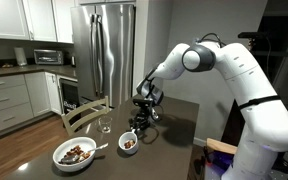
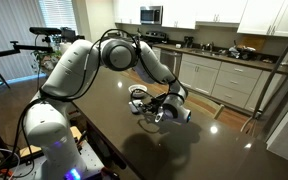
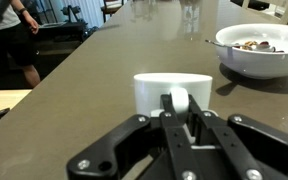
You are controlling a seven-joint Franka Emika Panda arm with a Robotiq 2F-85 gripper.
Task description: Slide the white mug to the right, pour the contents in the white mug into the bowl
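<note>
My gripper has the white mug tipping away from it, so next I open, let the mug settle upright on its base, and grip its handle (image 3: 180,100) before sliding it.
The white mug (image 1: 129,142) is held tilted just above the dark table with brown pieces inside. In the wrist view the white mug (image 3: 172,92) is right in front of me, its handle toward the camera. My gripper (image 3: 178,112) is shut on that handle; it also shows in both exterior views (image 1: 137,124) (image 2: 156,112). The wide white bowl (image 1: 74,153) with brown food pieces sits beside the mug near the table's edge on the chair's side. In the wrist view the bowl (image 3: 256,58) is at the upper right, apart from the mug.
A small clear glass (image 1: 105,124) stands behind the bowl. A spoon (image 1: 100,147) lies in the bowl, its handle toward the mug. A wooden chair (image 1: 84,112) stands at the table's side. Kitchen counters and a steel fridge (image 1: 104,50) are behind.
</note>
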